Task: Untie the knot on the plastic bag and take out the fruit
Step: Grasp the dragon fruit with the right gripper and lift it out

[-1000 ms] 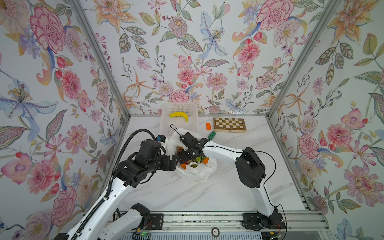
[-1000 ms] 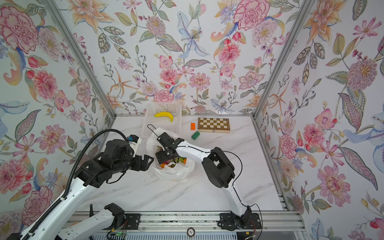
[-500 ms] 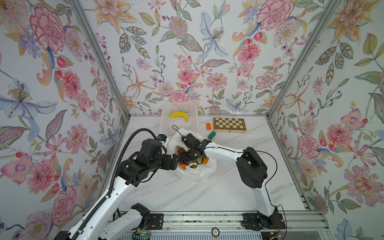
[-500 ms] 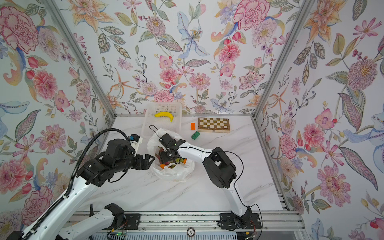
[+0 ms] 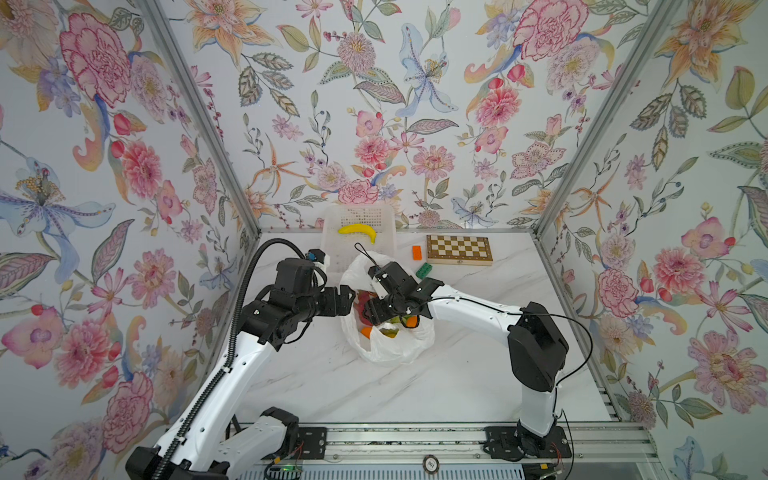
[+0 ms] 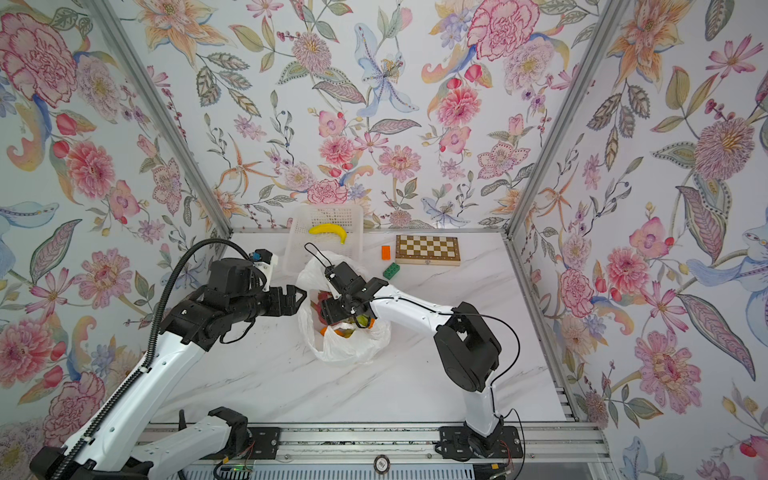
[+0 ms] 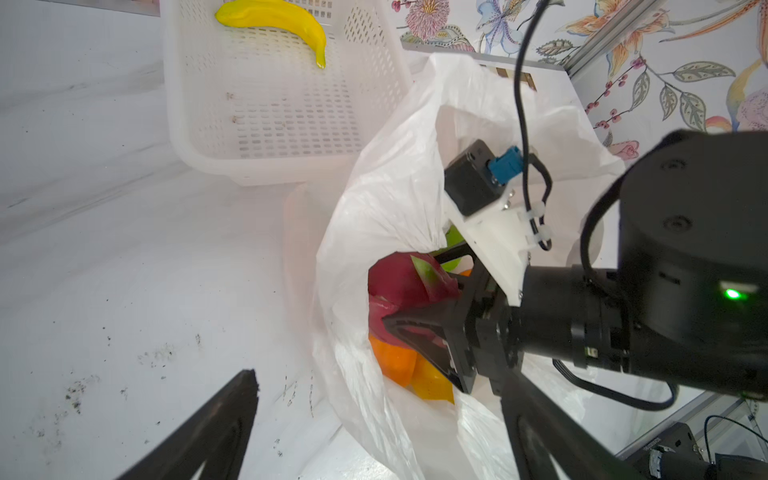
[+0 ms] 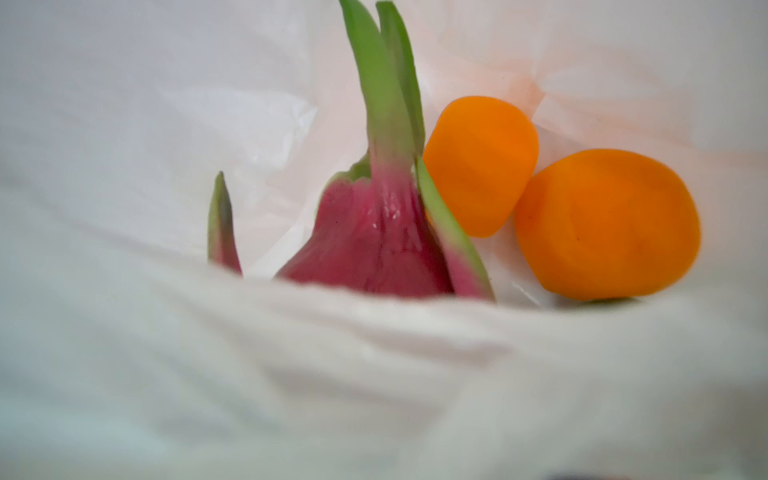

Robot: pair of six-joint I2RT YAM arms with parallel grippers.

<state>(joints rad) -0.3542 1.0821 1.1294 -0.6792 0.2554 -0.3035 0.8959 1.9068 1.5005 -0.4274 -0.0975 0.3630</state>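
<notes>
The robot's left gripper needs to close on the magenta body [image 7: 398, 289] of the dragon fruit, below its green leaves, to take it from the right gripper.
The plastic bag [image 5: 390, 349] [image 6: 353, 349] lies mid-table with its mouth gaping; the knot is not in view. Inside it I see fruit: a magenta dragon fruit [image 7: 403, 278] [image 8: 374, 241], two oranges [image 8: 478, 166] [image 8: 606, 224], a yellow piece [image 7: 432, 384] and a green one [image 7: 455, 237]. My right gripper [image 5: 372, 309] [image 7: 411, 291] reaches into the bag, its fingers closed on either side of the dragon fruit. In the right wrist view bag film hides the fingers. My left gripper [image 5: 347, 302] [image 7: 386, 424] stands open beside the bag's left rim, nothing between its fingers.
A white perforated basket [image 5: 330, 245] with a banana [image 5: 357, 230] stands right behind the bag. A chessboard [image 5: 459, 249], an orange brick [image 5: 416, 251] and a green brick [image 5: 424, 270] lie at the back right.
The right gripper's jaws have narrowed from wide open onto the dragon fruit inside the bag. The left arm has moved toward the back.
</notes>
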